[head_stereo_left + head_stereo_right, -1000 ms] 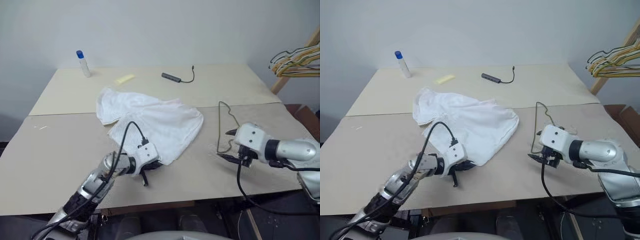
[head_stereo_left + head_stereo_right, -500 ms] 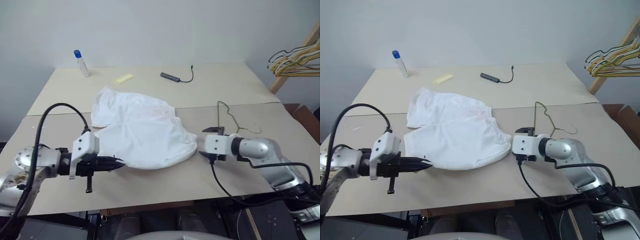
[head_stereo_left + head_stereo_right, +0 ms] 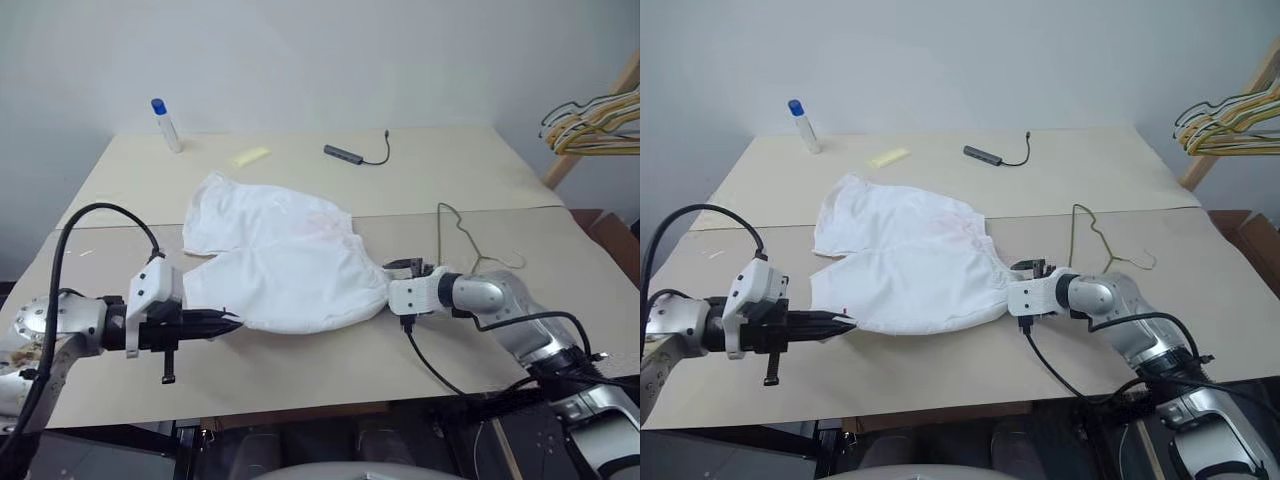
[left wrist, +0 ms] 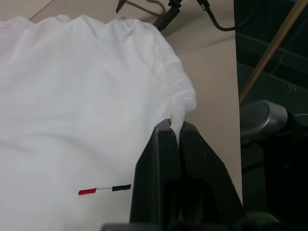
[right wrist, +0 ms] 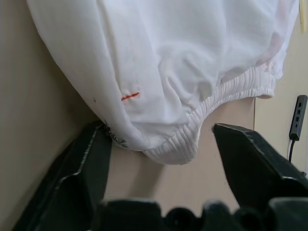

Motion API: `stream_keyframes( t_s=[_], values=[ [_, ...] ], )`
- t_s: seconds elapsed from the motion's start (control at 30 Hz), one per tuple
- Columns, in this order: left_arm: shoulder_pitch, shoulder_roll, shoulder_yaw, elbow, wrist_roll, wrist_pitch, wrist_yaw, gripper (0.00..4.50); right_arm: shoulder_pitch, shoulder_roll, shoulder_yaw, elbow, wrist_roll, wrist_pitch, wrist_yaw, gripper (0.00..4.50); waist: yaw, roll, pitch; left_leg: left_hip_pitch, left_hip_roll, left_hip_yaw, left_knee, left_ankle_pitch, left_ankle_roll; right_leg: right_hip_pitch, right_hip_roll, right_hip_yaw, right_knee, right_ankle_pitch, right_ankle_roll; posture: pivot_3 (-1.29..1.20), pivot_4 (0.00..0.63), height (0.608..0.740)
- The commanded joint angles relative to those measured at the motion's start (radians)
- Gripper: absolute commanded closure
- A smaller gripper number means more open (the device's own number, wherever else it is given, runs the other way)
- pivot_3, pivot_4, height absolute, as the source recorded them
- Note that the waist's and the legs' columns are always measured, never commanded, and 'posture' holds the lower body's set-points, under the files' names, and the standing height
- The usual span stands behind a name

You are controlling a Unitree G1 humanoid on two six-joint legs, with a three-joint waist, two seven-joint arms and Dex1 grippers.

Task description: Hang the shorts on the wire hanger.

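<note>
My left gripper is going to release the hem of the white shorts, which lie spread across the table's middle. Next, I let it go on the bare table just inside its front edge (image 3: 201, 386).
The white shorts (image 3: 285, 270) lie spread across the middle of the table. My left gripper (image 3: 233, 321) is at their near left corner, shut on a pinch of the hem (image 4: 176, 118), close to a small red and dark mark (image 4: 104, 189). At their right edge my right gripper (image 3: 393, 290) is open, and its fingers (image 5: 91, 159) stand either side of the elastic waistband (image 5: 192, 132). The wire hanger (image 3: 439, 232) lies flat on the table just beyond the right gripper, apart from the shorts.
At the far side stand a blue-capped bottle (image 3: 166, 125), a yellow slip (image 3: 248, 156) and a dark USB hub with its cable (image 3: 345, 153). A bunch of hangers (image 3: 590, 125) hangs off a wooden pole at the right. The table's front edge (image 3: 300, 410) runs just below both arms.
My left gripper has pulled the hem out to the left and up, spreading the shorts flat. My right gripper has moved left from beside the hanger to the waistband, and its fingers have narrowed.
</note>
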Motion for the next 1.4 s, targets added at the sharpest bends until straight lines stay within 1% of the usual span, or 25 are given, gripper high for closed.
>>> stream_keyframes(
  t_s=[0.03, 0.2, 0.23, 0.27, 0.37, 0.43, 0.57, 0.7, 0.8, 0.87, 0.93, 0.97, 1.03, 1.13, 1.2, 1.27, 1.3, 1.4],
  values=[
    [0.002, 0.018, 0.036, 0.001, -0.011, -0.017, -0.005, 4.5, -0.021, 0.004, -0.003, 0.015, -0.011, -0.046, -0.002, 2.03, 0.002, 0.0, 0.0, 0.0, 0.0, 0.0, 0.0, 0.0, 0.0, 0.0, 0.0, 0.0, 0.0, 0.0, 0.0, 0.05, 0.0, 0.74],
    [0.027, 0.028, 0.039, 0.021, 0.008, -0.032, -0.011, 4.5, -0.017, 0.021, -0.008, 0.024, -0.031, -0.051, -0.016, 3.89, 0.003, 0.0, 0.0, 0.0, 0.0, 0.0, 0.0, 0.0, 0.0, 0.0, 0.0, 0.0, 0.001, 0.0, 0.0, 0.06, 0.0, 0.74],
    [0.031, 0.033, 0.035, 0.028, 0.016, -0.036, -0.013, 4.5, -0.015, 0.018, -0.006, 0.021, -0.039, -0.055, -0.015, 4.23, 0.003, 0.0, 0.0, 0.0, 0.0, 0.0, 0.0, 0.0, 0.0, 0.0, 0.0, 0.0, 0.001, 0.0, 0.0, 0.06, 0.0, 0.74],
    [0.038, 0.04, 0.029, 0.034, 0.033, -0.05, -0.016, 4.5, -0.01, 0.012, -0.008, 0.008, -0.042, -0.054, -0.01, 4.46, 0.003, 0.0, 0.0, 0.001, 0.0, 0.0, 0.0, 0.0, 0.0, 0.0, 0.0, 0.0, 0.001, 0.0, 0.0, 0.06, 0.0, 0.74],
    [0.069, 0.063, 0.005, 0.064, 0.106, -0.126, -0.033, 4.5, 0.016, -0.022, -0.015, -0.049, -0.046, -0.047, 0.027, 4.46, 0.006, 0.0, 0.0, 0.0, 0.0, 0.0, 0.0, 0.0, 0.0, 0.0, 0.0, 0.0, 0.0, 0.0, 0.0, 0.06, 0.0, 0.74],
    [0.099, 0.08, -0.007, 0.095, 0.144, -0.176, -0.06, 4.5, 0.058, -0.065, -0.022, -0.132, -0.018, -0.015, 0.101, 4.46, 0.012, 0.0, 0.0, 0.0, 0.0, 0.0, 0.0, 0.0, 0.0, 0.0, 0.0, 0.0, 0.0, 0.0, 0.0, 0.05, 0.0, 0.74],
    [0.164, 0.12, 0.0, 0.136, 0.169, -0.258, -0.141, 4.5, 0.143, -0.128, -0.028, -0.282, -0.013, 0.037, 0.182, 4.46, 0.02, 0.0, 0.0, 0.0, 0.0, 0.0, 0.0, 0.0, 0.0, 0.0, 0.0, 0.0, 0.0, -0.001, -0.001, 0.05, 0.0, 0.74],
    [0.224, 0.174, -0.024, 0.2, 0.285, -0.4, -0.177, 4.5, 0.198, -0.143, -0.031, -0.39, -0.001, 0.093, 0.234, 4.46, 0.02, 0.0, 0.0, 0.001, 0.001, 0.001, 0.0, 0.0, 0.0, 0.0, 0.0, -0.001, 0.0, -0.001, -0.001, 0.04, 0.0, 0.74],
    [0.214, 0.169, -0.048, 0.227, 0.305, -0.44, -0.166, 4.5, 0.224, -0.133, -0.025, -0.424, -0.001, 0.118, 0.249, 4.46, 0.02, 0.0, 0.0, 0.002, 0.001, 0.001, 0.0, 0.0, 0.0, 0.0, 0.001, -0.001, 0.0, -0.002, 0.0, 0.04, 0.0, 0.74],
    [0.205, 0.164, -0.059, 0.229, 0.293, -0.444, -0.17, 4.01, 0.229, -0.128, -0.022, -0.43, -0.003, 0.116, 0.249, 4.5, 0.021, 0.0, 0.0, 0.001, 0.001, 0.001, 0.0, 0.0, 0.0, 0.0, 0.0, -0.001, 0.0, -0.002, -0.001, 0.03, 0.0, 0.74],
    [0.224, 0.173, -0.058, 0.228, 0.281, -0.466, -0.207, 3.47, 0.24, -0.154, -0.029, -0.454, 0.026, 0.125, 0.29, 4.0, 0.022, -0.001, 0.0, 0.001, 0.001, 0.001, 0.0, 0.0, 0.0, 0.0, 0.0, -0.001, 0.0, -0.002, -0.001, 0.03, 0.0, 0.74],
    [0.23, 0.174, -0.057, 0.232, 0.284, -0.475, -0.213, 3.19, 0.245, -0.165, -0.037, -0.466, 0.042, 0.136, 0.306, 3.82, 0.022, -0.001, 0.0, 0.0, 0.001, 0.001, 0.0, 0.0, 0.0, 0.0, 0.0, -0.001, 0.0, -0.002, -0.001, 0.03, 0.0, 0.74],
    [0.237, 0.179, -0.056, 0.248, 0.299, -0.494, -0.22, 2.51, 0.256, -0.189, -0.058, -0.488, 0.089, 0.155, 0.34, 3.13, 0.022, -0.001, 0.0, 0.0, 0.001, 0.001, 0.0, 0.0, 0.0, 0.0, 0.0, -0.001, 0.0, -0.002, -0.001, 0.03, 0.0, 0.74],
    [0.245, 0.205, -0.047, 0.291, 0.33, -0.528, -0.236, 1.51, 0.281, -0.214, -0.138, -0.54, 0.261, 0.226, 0.402, 2.09, 0.022, -0.001, 0.001, 0.001, 0.001, 0.001, 0.0, 0.0, 0.0, 0.0, 0.0, -0.002, 0.0, -0.002, -0.001, 0.03, 0.0, 0.74],
    [0.233, 0.216, -0.024, 0.323, 0.321, -0.535, -0.243, 0.8, 0.268, -0.199, -0.216, -0.56, 0.367, 0.345, 0.398, 1.33, 0.022, -0.001, 0.001, 0.001, 0.002, 0.001, 0.0, 0.0, 0.0, 0.0, 0.0, -0.002, 0.0, -0.003, -0.001, 0.03, 0.0, 0.74],
    [0.22, 0.221, -0.009, 0.341, 0.302, -0.535, -0.251, 0.17, 0.242, -0.183, -0.262, -0.564, 0.415, 0.456, 0.373, 0.63, 0.019, -0.001, 0.0, 0.002, 0.002, 0.001, 0.0, 0.0, 0.0, 0.001, 0.0, -0.002, 0.0, -0.003, 0.0, 0.03, 0.0, 0.74],
    [0.209, 0.222, 0.002, 0.347, 0.296, -0.534, -0.249, 0.0, 0.22, -0.175, -0.281, -0.554, 0.434, 0.533, 0.358, 0.32, 0.019, -0.001, 0.0, 0.002, 0.002, 0.001, 0.0, 0.0, 0.0, 0.001, 0.0, -0.002, 0.0, -0.003, 0.0, 0.03, 0.0, 0.74],
    [0.15, 0.205, 0.032, 0.362, 0.248, -0.501, -0.24, 0.0, 0.129, -0.123, -0.307, -0.489, 0.45, 0.801, 0.259, 0.32, 0.02, -0.001, 0.0, 0.001, 0.003, 0.001, 0.0, 0.0, 0.0, 0.0, 0.001, -0.002, 0.0, -0.003, 0.0, 0.03, 0.0, 0.74]
  ],
)
